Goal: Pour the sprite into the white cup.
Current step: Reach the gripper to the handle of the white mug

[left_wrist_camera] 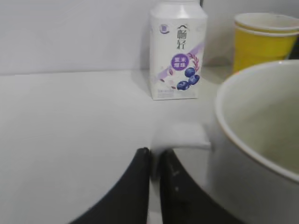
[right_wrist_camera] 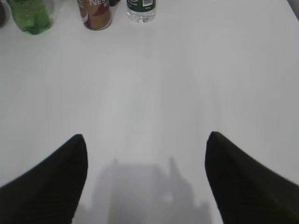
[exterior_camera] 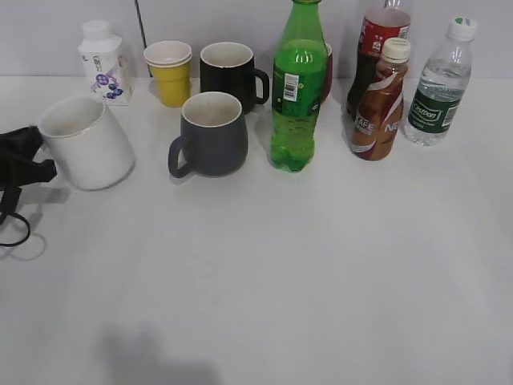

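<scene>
My left gripper is pinching the handle of the white cup, which leans toward it, so next I stand the cup upright and get a new grip on the cup's handle (left_wrist_camera: 189, 134).
The sprite (exterior_camera: 295, 104) is a tall green bottle standing upright at mid-table, right of the mugs; its base shows at the top left of the right wrist view (right_wrist_camera: 30, 16). The white cup (exterior_camera: 86, 143) sits at the far left, leaning slightly. My left gripper (exterior_camera: 36, 156) is shut on the cup's handle (left_wrist_camera: 182, 137); the fingers (left_wrist_camera: 155, 156) pinch it, with the cup body (left_wrist_camera: 261, 140) to their right. My right gripper (right_wrist_camera: 145, 140) is open and empty above bare table, well short of the bottles; it is out of the exterior view.
A dark grey mug (exterior_camera: 212, 132) stands between cup and sprite. Behind are a black mug (exterior_camera: 231, 72), a yellow cup (exterior_camera: 170, 72) and a blueberry drink bottle (exterior_camera: 103, 64). Right of the sprite stand a cola bottle (exterior_camera: 377, 48), a coffee bottle (exterior_camera: 381, 100) and a water bottle (exterior_camera: 439, 84).
</scene>
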`<state>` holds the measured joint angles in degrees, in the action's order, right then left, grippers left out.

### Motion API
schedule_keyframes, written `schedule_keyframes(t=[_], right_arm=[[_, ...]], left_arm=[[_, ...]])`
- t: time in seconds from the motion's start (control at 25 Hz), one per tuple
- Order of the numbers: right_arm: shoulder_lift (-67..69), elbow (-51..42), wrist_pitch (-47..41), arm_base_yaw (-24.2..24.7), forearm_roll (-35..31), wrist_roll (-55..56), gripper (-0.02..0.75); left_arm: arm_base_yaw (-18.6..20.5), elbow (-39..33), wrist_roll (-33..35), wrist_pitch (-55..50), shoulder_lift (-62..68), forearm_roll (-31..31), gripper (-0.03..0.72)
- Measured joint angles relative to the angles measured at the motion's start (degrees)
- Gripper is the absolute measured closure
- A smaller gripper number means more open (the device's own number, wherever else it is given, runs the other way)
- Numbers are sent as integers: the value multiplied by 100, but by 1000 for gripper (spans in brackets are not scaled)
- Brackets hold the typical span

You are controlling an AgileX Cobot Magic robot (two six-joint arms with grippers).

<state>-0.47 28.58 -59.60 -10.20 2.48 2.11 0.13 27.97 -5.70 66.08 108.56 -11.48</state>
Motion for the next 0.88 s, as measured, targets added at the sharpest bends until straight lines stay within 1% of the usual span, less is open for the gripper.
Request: schedule_keyframes(t=[0.56, 0.88], right_arm=[[0, 0, 0, 0, -45, 0, 150], [0, 0, 0, 0, -56, 0, 150]], left_arm=[[0, -15, 5, -95, -153, -312, 657], [0, -648, 11, 14, -450, -479, 658]])
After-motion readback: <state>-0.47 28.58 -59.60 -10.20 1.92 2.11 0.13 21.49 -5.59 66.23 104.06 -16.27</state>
